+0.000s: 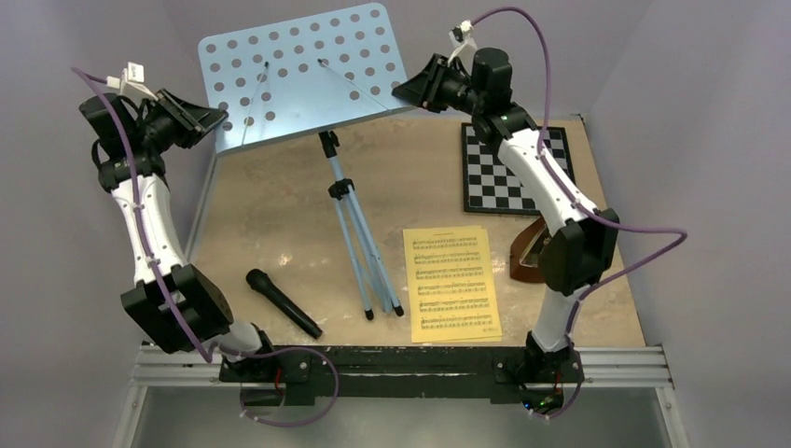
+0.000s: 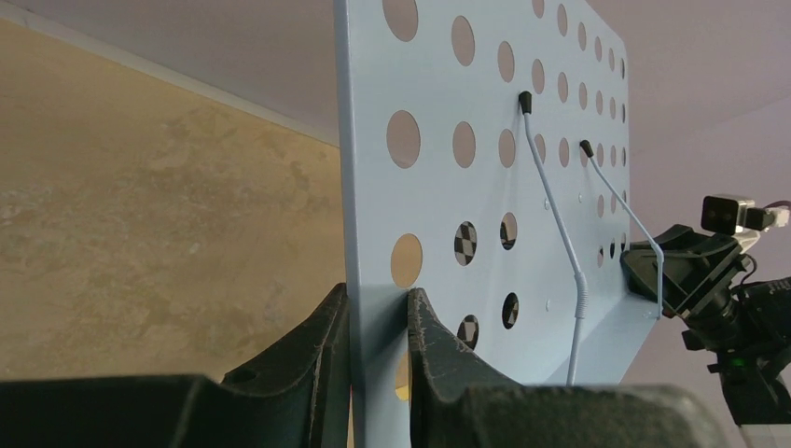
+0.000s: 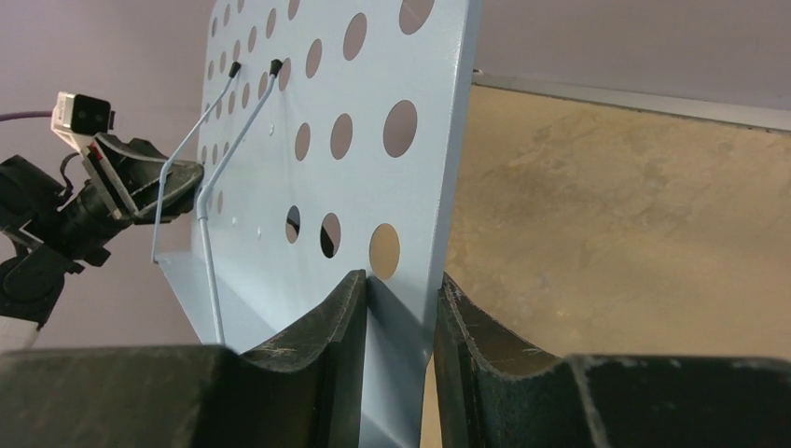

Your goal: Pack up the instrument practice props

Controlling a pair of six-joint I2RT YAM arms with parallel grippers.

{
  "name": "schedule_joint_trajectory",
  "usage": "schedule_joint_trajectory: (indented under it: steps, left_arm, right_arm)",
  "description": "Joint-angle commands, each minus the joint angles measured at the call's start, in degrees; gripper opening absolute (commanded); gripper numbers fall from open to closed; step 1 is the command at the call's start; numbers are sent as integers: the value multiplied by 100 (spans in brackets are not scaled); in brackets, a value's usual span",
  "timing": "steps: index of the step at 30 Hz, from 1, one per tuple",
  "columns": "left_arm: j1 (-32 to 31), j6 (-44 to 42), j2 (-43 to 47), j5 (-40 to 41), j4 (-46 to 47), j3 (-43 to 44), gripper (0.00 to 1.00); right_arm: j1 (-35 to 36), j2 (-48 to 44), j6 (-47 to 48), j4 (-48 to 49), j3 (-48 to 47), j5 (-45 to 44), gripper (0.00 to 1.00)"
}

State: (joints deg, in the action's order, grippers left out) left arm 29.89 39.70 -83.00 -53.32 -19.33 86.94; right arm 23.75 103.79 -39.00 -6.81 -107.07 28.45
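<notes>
I will let go of the light-blue music stand with my right gripper on the table (image 1: 351,211) between the black microphone and the chessboard.
The light-blue music stand's perforated tray (image 1: 298,70) is at the back of the table, tilted, with its folded tripod legs (image 1: 368,261) running toward the near edge. My left gripper (image 1: 222,119) is shut on the tray's left edge (image 2: 373,233); both fingers press on the sheet around my left gripper (image 2: 378,291). My right gripper (image 1: 403,91) is shut on the opposite edge (image 3: 438,187), which sits between the pads of my right gripper (image 3: 403,278). Yellow sheet-music pages (image 1: 451,283) lie flat at the front right. The brown metronome (image 1: 524,257) is mostly hidden behind my right arm.
A black microphone (image 1: 283,302) lies at the front left. A black-and-white chessboard (image 1: 508,168) lies at the back right, under my right forearm. Purple walls close in the table on the left, back and right.
</notes>
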Motion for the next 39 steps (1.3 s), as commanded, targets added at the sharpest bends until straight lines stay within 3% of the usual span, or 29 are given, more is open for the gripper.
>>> schedule_joint_trajectory:
  steps: [1,6,17,29,39]
  left_arm:
    - [-835,-923,-115,-245,553,-135,0]
    - [-1112,-1291,-349,187,1209,-561,0]
    - [-1468,-2438,-1480,792,482,-374,0]
    - [-1608,-2967,-2694,1200,578,15,0]
    - [-1924,-3162,-3391,1800,514,298,0]
  right_arm:
    - [424,616,285,654,-677,1285,0]
    - [328,1205,602,874,-988,1333,0]
    - [269,1860,507,866,-828,1453,0]
    - [264,2500,447,699,-862,1043,0]
    - [266,3050,555,-510,-1644,693,0]
